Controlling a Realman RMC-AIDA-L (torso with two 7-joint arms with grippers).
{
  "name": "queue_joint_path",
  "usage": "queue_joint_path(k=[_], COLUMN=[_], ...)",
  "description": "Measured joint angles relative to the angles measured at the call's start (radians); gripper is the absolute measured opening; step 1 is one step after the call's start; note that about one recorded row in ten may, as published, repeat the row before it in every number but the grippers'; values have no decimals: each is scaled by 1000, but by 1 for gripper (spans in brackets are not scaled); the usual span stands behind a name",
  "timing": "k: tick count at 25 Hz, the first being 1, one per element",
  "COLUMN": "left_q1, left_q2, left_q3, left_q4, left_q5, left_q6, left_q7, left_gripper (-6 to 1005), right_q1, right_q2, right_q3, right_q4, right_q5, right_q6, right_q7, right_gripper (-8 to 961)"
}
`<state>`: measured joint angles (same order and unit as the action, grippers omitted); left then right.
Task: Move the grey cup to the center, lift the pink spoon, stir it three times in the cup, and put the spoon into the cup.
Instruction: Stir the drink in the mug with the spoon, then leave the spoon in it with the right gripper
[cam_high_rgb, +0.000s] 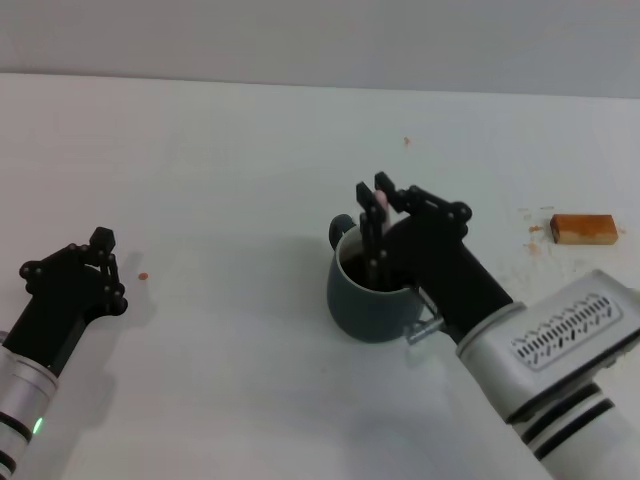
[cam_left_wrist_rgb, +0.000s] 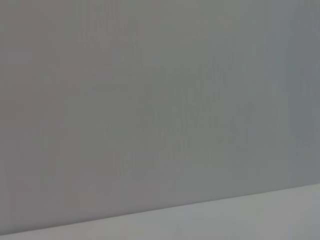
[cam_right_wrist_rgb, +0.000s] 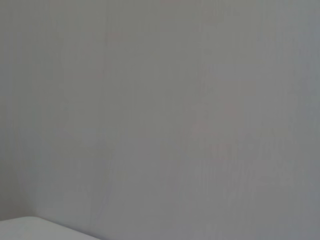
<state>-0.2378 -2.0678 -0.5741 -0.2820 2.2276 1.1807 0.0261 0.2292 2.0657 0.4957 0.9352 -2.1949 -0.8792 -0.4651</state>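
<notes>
The robot's right gripper needs to release the pink spoon in the grey cup, so that it leans on the cup's far rim (cam_high_rgb: 370, 237) beside the cup's handle.
The grey cup (cam_high_rgb: 368, 300) stands near the middle of the white table (cam_high_rgb: 230, 170), with dark liquid inside and its handle at the far left. My right gripper (cam_high_rgb: 378, 207) is right above the cup's mouth and is shut on the pink spoon (cam_high_rgb: 381, 185). Only the spoon's pale pink handle tip shows between the fingers. The rest of the spoon is hidden by the fingers and the cup. My left gripper (cam_high_rgb: 92, 262) is held above the table at the left, far from the cup. Both wrist views show only a blank wall and a strip of table.
A tan wooden block (cam_high_rgb: 582, 229) lies at the right side of the table. Small orange crumbs lie near it and one by the left gripper (cam_high_rgb: 143, 275). The table's far edge meets a grey wall.
</notes>
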Motion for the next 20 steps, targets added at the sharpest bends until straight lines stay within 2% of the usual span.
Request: queue_joint_path(k=[6, 11, 15, 20], left_q1=[0, -1, 1, 6], left_q2=[-1, -2, -2, -1], left_q3=[2, 4, 3, 3], left_q4=[-1, -2, -1, -2], left_q5=[2, 3, 2, 1], left_q6=[-3, -4, -3, 2], left_q7=[0, 0, 0, 0], left_gripper=[-2, -2, -2, -2], right_q1=[-44, 5, 61, 65], right_q2=[11, 18, 13, 5], right_q3=[-30, -31, -22, -20], right_q4=[26, -18, -109, -130], right_q5=[-44, -25, -19, -23], right_q6=[3, -13, -110, -188], right_q7=[0, 32, 174, 226], right_gripper=[64, 67, 70, 73])
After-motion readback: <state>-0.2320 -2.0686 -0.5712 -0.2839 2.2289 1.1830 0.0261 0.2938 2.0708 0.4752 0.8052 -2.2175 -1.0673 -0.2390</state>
